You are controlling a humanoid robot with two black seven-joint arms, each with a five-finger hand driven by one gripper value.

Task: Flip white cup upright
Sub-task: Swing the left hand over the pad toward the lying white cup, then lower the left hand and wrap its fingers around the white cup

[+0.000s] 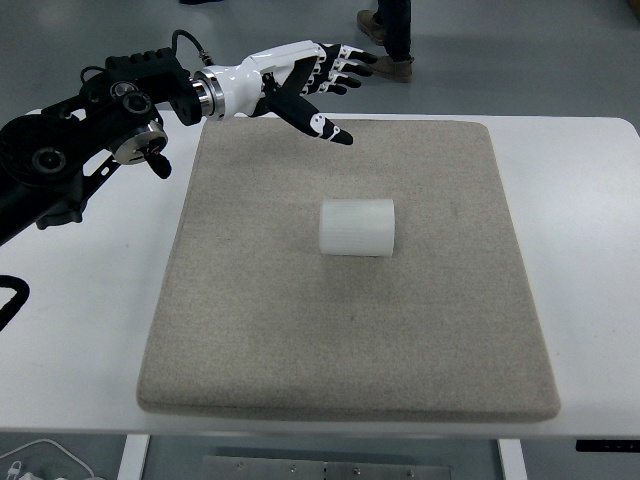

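Observation:
My left gripper goes to the white cup next and closes around the middle of its body [357,228], with the thumb on the cup's near side.
A white ribbed cup [357,228] lies on its side near the middle of a beige mat [260,340], its axis running left to right. My left hand [320,85] hovers above the mat's far edge, up and to the left of the cup and well apart from it. Its fingers are spread and hold nothing, with the thumb [318,125] pointing down toward the mat. The black left arm [80,140] comes in from the left edge. No right arm shows.
The mat lies on a white table [580,250]. A person's legs and shoes [390,45] stand on the floor beyond the table's far edge. Cables [40,460] lie at the bottom left below the table's front edge.

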